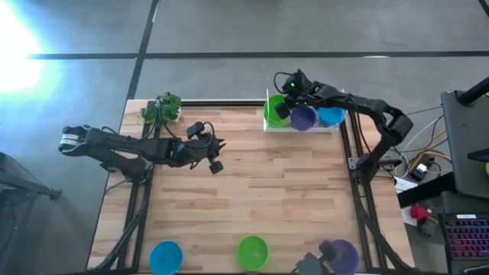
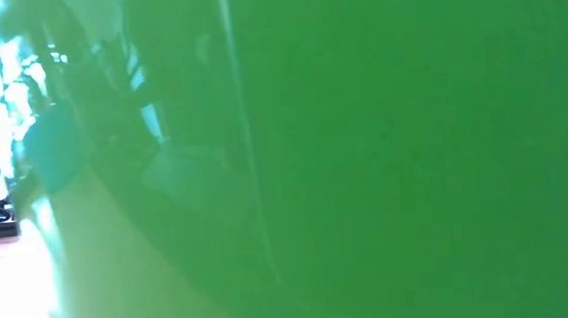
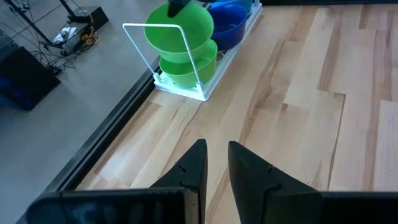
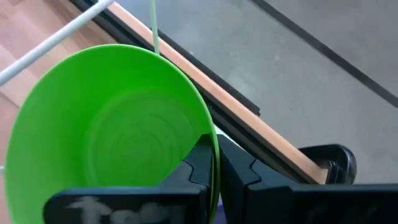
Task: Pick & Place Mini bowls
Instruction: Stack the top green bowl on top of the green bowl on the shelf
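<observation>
The upper green bowl (image 4: 204,111) is tilting above the lower green bowl in the rack, so next my right gripper lets it go there, then pushes it down with closed fingers.
My right gripper (image 4: 214,163) reaches to the white wire rack (image 3: 186,92) at the table's far right and is shut on a green mini bowl (image 4: 112,137). That bowl (image 3: 179,32) stands just over another green bowl (image 3: 189,70) in the rack; whether they touch, I cannot tell. Blue bowls (image 3: 229,25) and a purple one (image 1: 304,118) also sit in the rack. Blue (image 1: 166,257), green (image 1: 253,251) and purple (image 1: 342,254) bowls rest on the table's near edge. My left gripper (image 3: 217,163) hovers over the left middle, fingers slightly apart, holding nothing. My right gripper pinches the green bowl's rim (image 4: 210,140), one finger inside the bowl and one outside against its wall. The fingers slant down toward the table's far edge. The bowl is tilted, its hollow turned toward the wrist camera, beside the rack's white wire (image 4: 56,38).
A leafy green toy plant (image 1: 162,109) stands at the far left corner. Bare wooden table (image 1: 275,191) lies between the rack and the near bowls. A green surface (image 2: 364,153) fills the low view. Cables and equipment (image 1: 428,164) lie beyond the right edge.
</observation>
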Available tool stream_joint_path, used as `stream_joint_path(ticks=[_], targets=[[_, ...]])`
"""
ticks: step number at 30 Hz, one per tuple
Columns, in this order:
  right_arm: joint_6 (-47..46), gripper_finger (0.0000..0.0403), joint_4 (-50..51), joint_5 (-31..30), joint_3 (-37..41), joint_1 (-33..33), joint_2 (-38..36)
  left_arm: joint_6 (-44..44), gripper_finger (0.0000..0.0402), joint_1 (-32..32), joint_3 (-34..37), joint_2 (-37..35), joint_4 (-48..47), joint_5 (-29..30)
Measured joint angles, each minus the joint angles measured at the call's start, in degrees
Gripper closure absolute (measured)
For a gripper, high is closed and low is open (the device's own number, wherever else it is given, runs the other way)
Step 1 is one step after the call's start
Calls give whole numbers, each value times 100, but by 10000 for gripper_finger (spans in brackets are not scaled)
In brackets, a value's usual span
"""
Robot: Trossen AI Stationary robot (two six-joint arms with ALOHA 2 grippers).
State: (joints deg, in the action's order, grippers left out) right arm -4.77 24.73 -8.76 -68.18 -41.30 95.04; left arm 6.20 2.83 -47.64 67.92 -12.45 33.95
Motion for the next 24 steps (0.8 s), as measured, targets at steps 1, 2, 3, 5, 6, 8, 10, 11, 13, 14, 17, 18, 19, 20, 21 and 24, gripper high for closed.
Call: stream_joint_path(ticks=[1, 2, 3, 5, 6, 8, 10, 11, 13, 14, 17, 18, 19, 20, 21, 24], targets=[[5, 392, 19, 33, -31, -2, 32, 0, 342, 0, 0, 0, 0, -2], [23, 392, 41, 82, -45, -2, 52, 0, 342, 0, 0, 0, 0, -1], [37, 392, 53, 167, -50, -4, 66, -8, 342, 0, 0, 0, 0, 0], [44, 392, 33, 413, -61, -4, 72, -29, 342, 0, 0, 0, 0, -1], [46, 392, 27, 486, -61, -1, 72, -35, 342, 0, 0, 0, 0, 0], [48, 392, 25, 523, -48, 5, 72, -35, 342, 0, 2, 0, 0, -1], [49, 392, 50, 535, -20, 4, 72, -37, 342, 0, 7, 0, -2, 0], [72, 392, 46, 534, -15, 2, 72, -37, 342, 0, 7, 0, 0, 0], [107, 392, 44, 534, -15, 0, 72, -37, 342, 0, 7, 0, -1, 0], [107, 392, 40, 534, -15, -2, 72, -37, 342, 0, 7, 0, 0, 0], [136, 392, 42, 534, -4, 2, 72, -37, 342, 0, 7, 0, -1, -1], [135, 392, 40, 535, -4, 4, 72, -37, 342, 0, 7, 0, -1, 0], [135, 392, 40, 535, -4, 4, 72, -37, 342, 0, 7, 0, 0, -1], [135, 392, 41, 534, -4, 4, 72, -38, 342, 0, 7, 0, -1, -1], [135, 392, 42, 534, -4, 4, 72, -38, 342, 0, 7, 0, -1, 0], [135, 392, 44, 534, -4, 2, 72, -37, 342, 0, 7, 0, -2, 0]])
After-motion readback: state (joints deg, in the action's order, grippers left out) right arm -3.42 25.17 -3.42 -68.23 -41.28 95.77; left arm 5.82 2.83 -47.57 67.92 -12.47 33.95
